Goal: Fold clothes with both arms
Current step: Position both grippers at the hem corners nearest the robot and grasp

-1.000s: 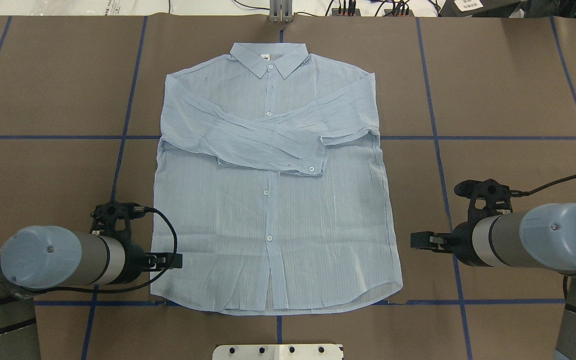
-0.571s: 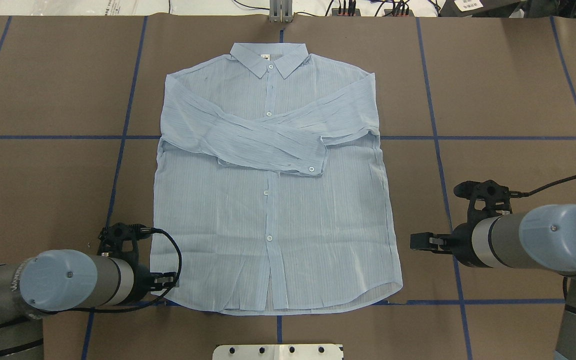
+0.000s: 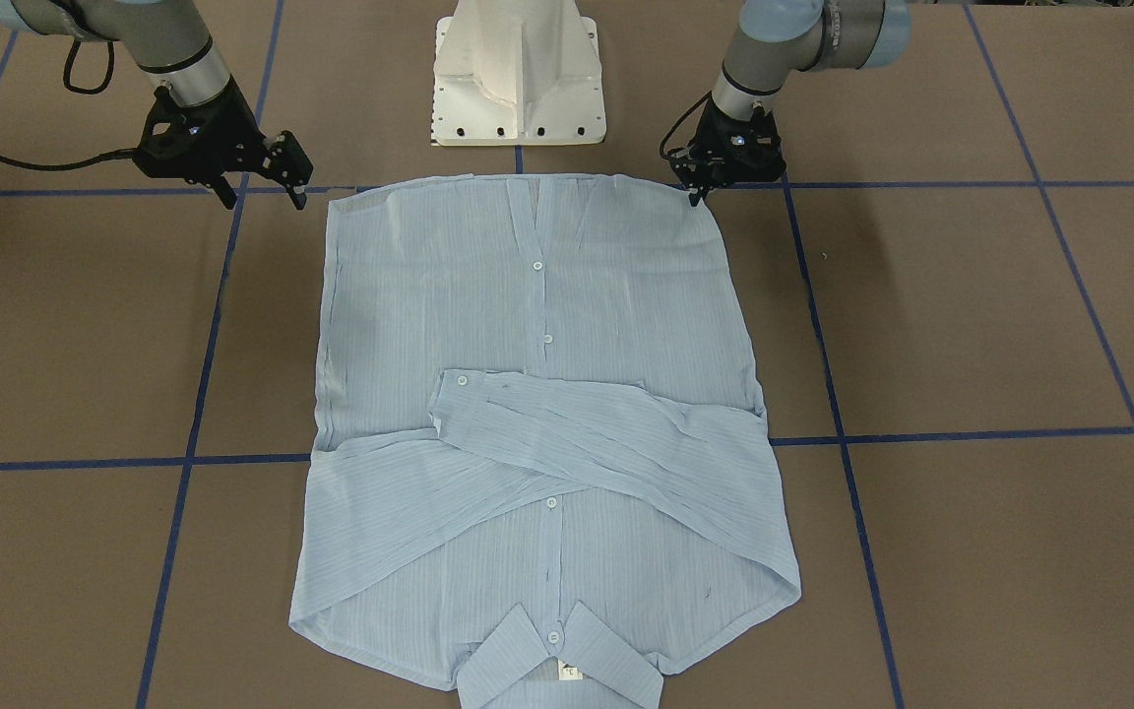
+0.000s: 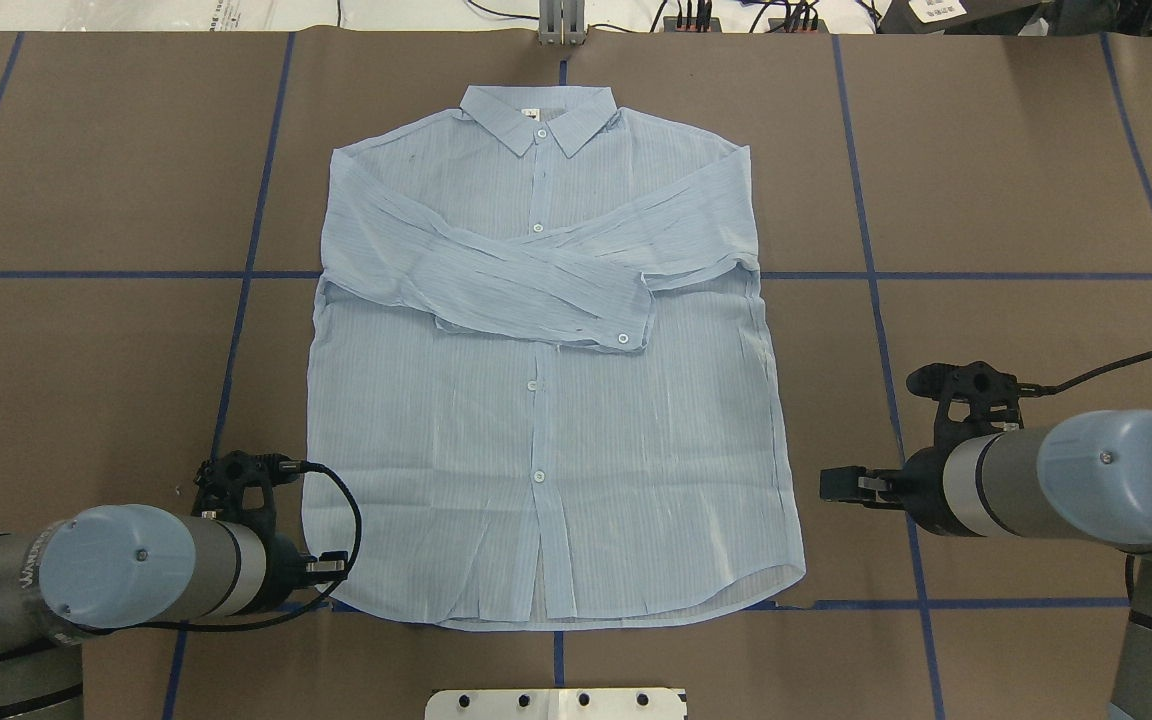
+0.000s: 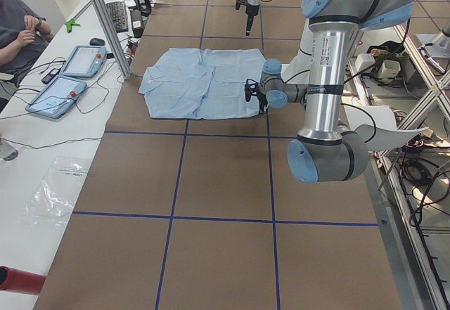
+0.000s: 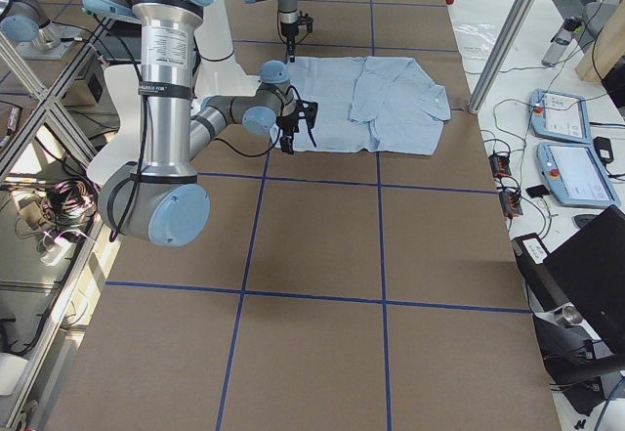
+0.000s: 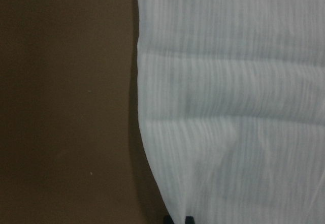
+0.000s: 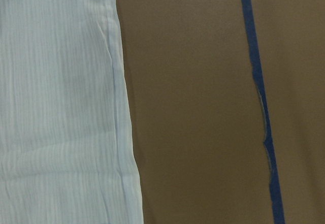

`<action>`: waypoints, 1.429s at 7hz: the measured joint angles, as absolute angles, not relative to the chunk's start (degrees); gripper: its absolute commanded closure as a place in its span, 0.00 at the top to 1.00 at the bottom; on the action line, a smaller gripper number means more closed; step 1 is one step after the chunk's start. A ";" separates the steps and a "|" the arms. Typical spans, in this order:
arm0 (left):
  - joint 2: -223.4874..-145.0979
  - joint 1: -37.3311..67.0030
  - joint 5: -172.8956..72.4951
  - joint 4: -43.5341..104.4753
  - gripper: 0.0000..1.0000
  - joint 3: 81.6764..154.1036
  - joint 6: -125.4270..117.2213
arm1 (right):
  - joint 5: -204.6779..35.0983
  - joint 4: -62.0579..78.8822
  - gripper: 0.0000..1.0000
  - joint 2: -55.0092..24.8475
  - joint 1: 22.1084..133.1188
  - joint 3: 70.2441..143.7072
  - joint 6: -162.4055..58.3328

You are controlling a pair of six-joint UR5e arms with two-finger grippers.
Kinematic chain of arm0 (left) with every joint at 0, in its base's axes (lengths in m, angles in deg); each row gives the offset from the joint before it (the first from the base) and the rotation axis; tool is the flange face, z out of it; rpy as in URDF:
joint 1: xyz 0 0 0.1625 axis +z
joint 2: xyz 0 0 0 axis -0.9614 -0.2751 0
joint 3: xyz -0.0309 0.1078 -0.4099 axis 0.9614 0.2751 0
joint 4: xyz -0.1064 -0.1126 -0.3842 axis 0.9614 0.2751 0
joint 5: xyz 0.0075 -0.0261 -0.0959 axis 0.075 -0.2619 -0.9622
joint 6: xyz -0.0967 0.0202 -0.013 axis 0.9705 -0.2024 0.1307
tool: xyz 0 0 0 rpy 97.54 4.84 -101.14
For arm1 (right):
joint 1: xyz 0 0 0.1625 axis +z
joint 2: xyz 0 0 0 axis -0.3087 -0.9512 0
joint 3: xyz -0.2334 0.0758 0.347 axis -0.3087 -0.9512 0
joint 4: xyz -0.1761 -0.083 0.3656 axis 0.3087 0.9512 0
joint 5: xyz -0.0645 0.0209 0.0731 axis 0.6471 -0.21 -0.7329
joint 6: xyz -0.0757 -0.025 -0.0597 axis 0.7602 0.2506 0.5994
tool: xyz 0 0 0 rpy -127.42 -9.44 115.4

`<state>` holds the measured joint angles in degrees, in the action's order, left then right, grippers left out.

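Observation:
Next, I close my right gripper on the free hem corner (image 3: 333, 202) of the light-blue striped shirt, across the hem from my left gripper.
The light-blue striped shirt (image 4: 546, 400) lies flat and buttoned on the brown table, collar at the far side, both sleeves crossed over the chest. My left gripper (image 4: 334, 568) is low at the hem's near-left corner. In the left wrist view its tips (image 7: 177, 219) sit close together on the hem edge of the shirt (image 7: 228, 107), so it looks shut on the cloth. My right gripper (image 4: 836, 485) hovers just off the shirt's right edge, apart from it. In the front view it (image 3: 265, 197) stands open and empty. The right wrist view shows the shirt's edge (image 8: 56, 107), bare brown table and a blue tape line.
The white pedestal base (image 3: 520, 69) stands just behind the hem. Blue tape lines (image 4: 876, 300) grid the table. A metal post (image 4: 561, 25) stands at the far edge. An operator (image 5: 17, 29) and teach pendants (image 5: 63, 88) are beyond the table's far side.
My left arm has swung toward the robot, taking its gripper from beside the shirt's left edge down to the hem's near-left corner. The right arm and the shirt have not moved.

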<state>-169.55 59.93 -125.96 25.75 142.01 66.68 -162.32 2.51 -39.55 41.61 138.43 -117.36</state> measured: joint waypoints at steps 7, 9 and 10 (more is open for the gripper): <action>-169.99 60.22 -125.55 25.89 0.00 144.22 68.66 | -153.30 2.15 0.81 -39.24 32.39 137.53 -125.77; -170.03 60.37 -125.38 25.90 0.00 145.28 68.72 | -148.77 2.05 0.75 -37.73 28.52 135.24 -127.26; -170.00 60.39 -125.34 25.90 0.00 145.73 68.74 | -147.61 1.94 0.73 -36.69 27.55 134.22 -127.47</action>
<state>-170.00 60.39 -125.34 25.90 145.73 68.74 -147.61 1.94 -36.69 27.55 134.22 -127.47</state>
